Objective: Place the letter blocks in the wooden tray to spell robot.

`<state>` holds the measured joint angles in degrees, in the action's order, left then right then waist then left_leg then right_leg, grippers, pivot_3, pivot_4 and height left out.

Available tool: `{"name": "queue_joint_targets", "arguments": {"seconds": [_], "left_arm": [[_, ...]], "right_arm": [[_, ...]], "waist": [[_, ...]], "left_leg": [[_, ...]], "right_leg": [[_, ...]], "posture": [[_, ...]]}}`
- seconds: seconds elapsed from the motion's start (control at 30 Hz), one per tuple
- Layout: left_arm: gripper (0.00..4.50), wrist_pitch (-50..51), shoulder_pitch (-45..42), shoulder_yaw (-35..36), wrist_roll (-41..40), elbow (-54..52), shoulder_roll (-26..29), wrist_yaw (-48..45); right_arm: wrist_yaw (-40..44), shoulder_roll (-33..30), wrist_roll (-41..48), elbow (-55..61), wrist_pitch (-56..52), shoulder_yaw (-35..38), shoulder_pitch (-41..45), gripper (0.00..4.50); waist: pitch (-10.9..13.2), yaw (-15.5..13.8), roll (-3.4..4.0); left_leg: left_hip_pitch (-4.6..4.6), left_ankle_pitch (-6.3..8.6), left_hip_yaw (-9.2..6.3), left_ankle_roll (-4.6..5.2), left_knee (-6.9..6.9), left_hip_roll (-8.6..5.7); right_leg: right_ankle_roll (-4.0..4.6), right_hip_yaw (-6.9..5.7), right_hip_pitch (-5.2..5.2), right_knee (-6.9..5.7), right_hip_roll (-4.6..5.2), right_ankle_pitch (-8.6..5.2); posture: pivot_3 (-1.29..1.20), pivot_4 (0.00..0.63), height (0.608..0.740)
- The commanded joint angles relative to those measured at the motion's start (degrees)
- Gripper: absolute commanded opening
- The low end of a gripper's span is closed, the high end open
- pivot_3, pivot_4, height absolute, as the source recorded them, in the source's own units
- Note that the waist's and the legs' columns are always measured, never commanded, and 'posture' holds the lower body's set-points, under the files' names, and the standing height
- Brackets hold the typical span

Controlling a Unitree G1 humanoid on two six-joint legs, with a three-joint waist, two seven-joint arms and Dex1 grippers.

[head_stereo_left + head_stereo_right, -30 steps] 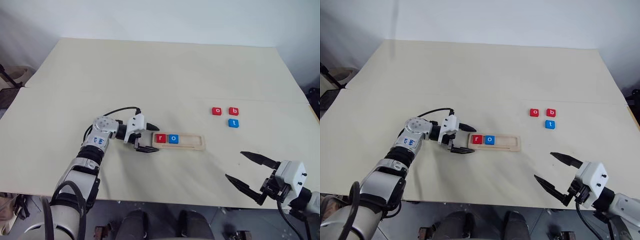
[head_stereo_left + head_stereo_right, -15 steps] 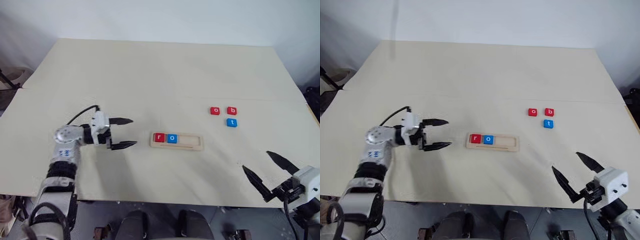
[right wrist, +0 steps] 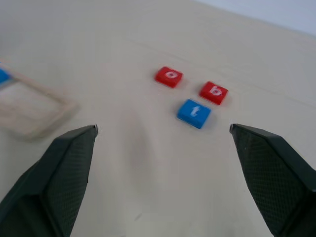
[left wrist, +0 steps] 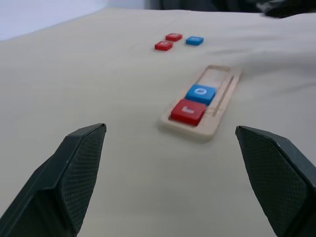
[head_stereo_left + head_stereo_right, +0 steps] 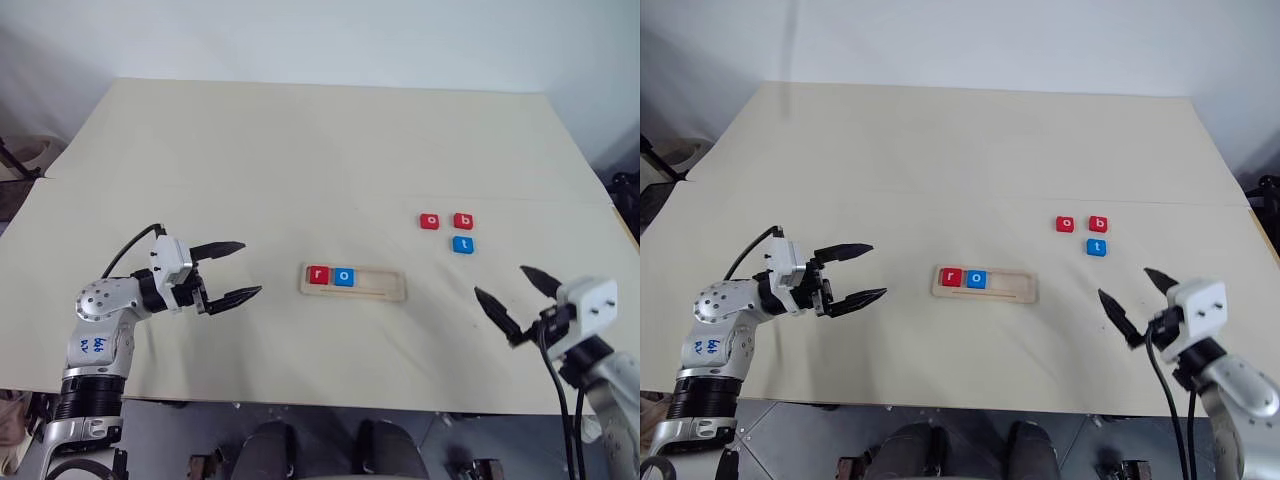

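Note:
The red b block (image 5: pixel 463 220) (image 3: pixel 214 93) will have my right gripper close on its sides, because b is the letter that follows "ro" in robot.
The wooden tray (image 5: pixel 385 285) lies mid-table with a red r block (image 5: pixel 319 275) and a blue o block (image 5: pixel 344 276) in its left end. Loose to its right sit a red o block (image 5: pixel 429 221), a red b block (image 5: pixel 463 220) and a blue t block (image 5: pixel 463 244). My left gripper (image 5: pixel 238 270) hovers left of the tray, open and empty, pointing at it. Near the front right, my right gripper (image 5: pixel 512 292) is open and empty, below the loose blocks and facing them in the right wrist view.
The cream table (image 5: pixel 300 150) reaches far back and to both sides. Its front edge (image 5: pixel 300 405) runs just under both grippers. A faint seam crosses the table's middle.
My left gripper pulled back left from the tray's end, open. My right gripper swung up from the front edge toward the loose blocks.

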<state>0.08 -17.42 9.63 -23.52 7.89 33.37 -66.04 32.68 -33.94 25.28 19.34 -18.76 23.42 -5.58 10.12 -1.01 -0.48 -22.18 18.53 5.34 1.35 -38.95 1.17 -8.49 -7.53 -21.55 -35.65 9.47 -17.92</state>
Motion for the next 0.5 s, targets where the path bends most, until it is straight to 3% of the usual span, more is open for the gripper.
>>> {"name": "queue_joint_targets", "arguments": {"seconds": [0.03,0.23,0.5], "left_arm": [[4.46,2.8,1.1,-0.6,-2.3,-5.5,0.0,0.9],[4.46,3.4,3.0,-2.3,-1.9,-9.3,-1.8,3.1],[4.46,3.1,3.9,-2.4,-2.4,-11.0,-2.2,4.5]], "right_arm": [[-3.8,-4.2,-1.1,-1.7,-10.5,-3.2,8.1,4.5],[-10.7,-5.0,-5.4,-10.3,-26.8,-12.2,27.0,4.5],[-14.7,-3.3,-8.3,-12.4,-37.3,-16.7,36.0,4.5]], "waist": [[0.0,0.3,0.02],[0.0,0.6,0.04],[0.0,1.0,0.04]], "left_leg": [[0.0,0.0,0.01,0.0,-0.01,-0.05],[-0.05,0.0,0.01,0.0,-0.02,-0.16],[-0.16,0.0,-0.02,0.0,0.0,-0.21]], "right_leg": [[0.0,-0.01,0.0,0.0,-0.01,0.0],[0.0,-0.03,-0.01,0.04,0.0,0.0],[0.0,-0.09,-0.05,0.08,0.01,0.0]], "posture": [[0.0,0.15,0.74],[0.0,0.15,0.74],[0.0,0.15,0.74]]}}
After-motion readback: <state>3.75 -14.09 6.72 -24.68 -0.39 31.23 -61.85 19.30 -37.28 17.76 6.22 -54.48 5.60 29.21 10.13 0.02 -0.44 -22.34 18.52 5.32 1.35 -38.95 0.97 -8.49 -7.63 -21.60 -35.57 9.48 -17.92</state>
